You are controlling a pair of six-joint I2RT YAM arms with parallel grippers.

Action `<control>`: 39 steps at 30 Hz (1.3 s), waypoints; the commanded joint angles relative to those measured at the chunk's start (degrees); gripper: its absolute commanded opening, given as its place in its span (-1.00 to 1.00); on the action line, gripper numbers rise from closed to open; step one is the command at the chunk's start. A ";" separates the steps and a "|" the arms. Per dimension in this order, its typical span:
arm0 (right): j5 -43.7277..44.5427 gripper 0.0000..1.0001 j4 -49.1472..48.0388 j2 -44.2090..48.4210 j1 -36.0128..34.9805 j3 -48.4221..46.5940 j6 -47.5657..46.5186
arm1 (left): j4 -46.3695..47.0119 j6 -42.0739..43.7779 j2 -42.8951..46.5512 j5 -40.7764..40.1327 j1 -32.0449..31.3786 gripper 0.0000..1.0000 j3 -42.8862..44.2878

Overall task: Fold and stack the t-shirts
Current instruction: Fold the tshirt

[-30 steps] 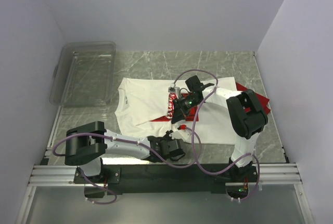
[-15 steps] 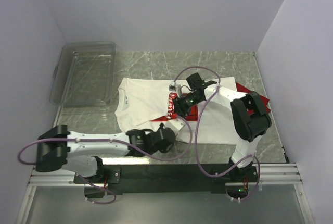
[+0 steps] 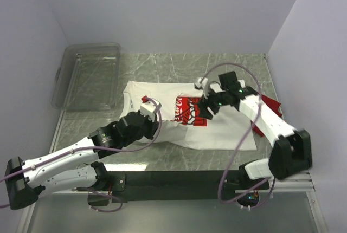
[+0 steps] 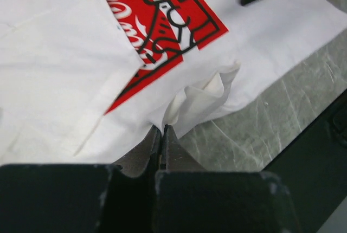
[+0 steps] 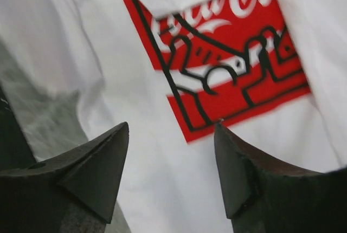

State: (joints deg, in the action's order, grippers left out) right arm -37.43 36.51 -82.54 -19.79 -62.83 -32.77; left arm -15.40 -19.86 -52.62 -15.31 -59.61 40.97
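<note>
Next, my right gripper grabs the white t-shirt by its near-side corner (image 3: pixel 248 149), close to the red t-shirt.
The white t-shirt (image 3: pixel 162 95) lies spread on the marble table, its red Coca-Cola print (image 3: pixel 190 111) facing up. In the left wrist view the white t-shirt (image 4: pixel 54 70) fills the frame, with the print (image 4: pixel 162 21) ahead. My left gripper (image 3: pixel 161 125) is shut on a bunched fold of the shirt's lower edge (image 4: pixel 203 100), and its tips (image 4: pixel 162 129) pinch the cloth. My right gripper (image 3: pixel 205 109) hangs open just above the print (image 5: pixel 227 76), holding nothing. The plain red t-shirt (image 3: pixel 269 108) peeks out from under the white one at the right.
A clear plastic bin (image 3: pixel 89 76) stands at the back left. The table's front edge (image 4: pixel 303 135) and the black rail run close to the held fold. Walls close in the left, back and right sides.
My right gripper has opened, let the shirt go and drawn back to the right. My left gripper has shut on the shirt's lower edge and swung left. The print now lies spread.
</note>
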 commanded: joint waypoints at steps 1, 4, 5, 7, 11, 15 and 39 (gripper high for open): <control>8.07 0.45 1.54 11.85 2.81 8.22 -15.36 | -0.07 3.86 2.08 2.91 3.01 -0.99 1.04; 7.12 0.50 7.31 19.60 8.08 15.18 -29.15 | 0.02 4.74 3.13 3.79 5.03 -0.99 0.87; 6.15 0.49 9.96 20.83 13.32 16.32 -37.63 | 0.19 4.83 3.40 3.97 5.47 -0.99 0.60; 6.13 0.48 16.36 22.95 18.01 19.49 -45.50 | 0.37 4.92 4.37 3.97 5.65 -0.99 0.17; 12.46 0.43 15.26 25.41 23.31 27.04 -53.26 | -0.60 5.44 5.68 2.22 6.09 -0.99 0.25; 16.51 0.36 13.59 26.38 23.57 31.80 -54.24 | -1.39 5.79 7.52 1.16 6.44 -0.99 0.25; 27.24 0.07 12.19 28.23 26.73 38.04 -52.48 | -0.68 7.02 13.16 0.46 6.88 -0.99 -2.56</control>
State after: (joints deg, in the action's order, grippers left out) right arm -11.09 51.29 -53.65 6.63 -25.52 -85.14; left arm -18.26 -13.98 -40.07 -14.31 -53.04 38.61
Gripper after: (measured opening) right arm 0.545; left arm 0.018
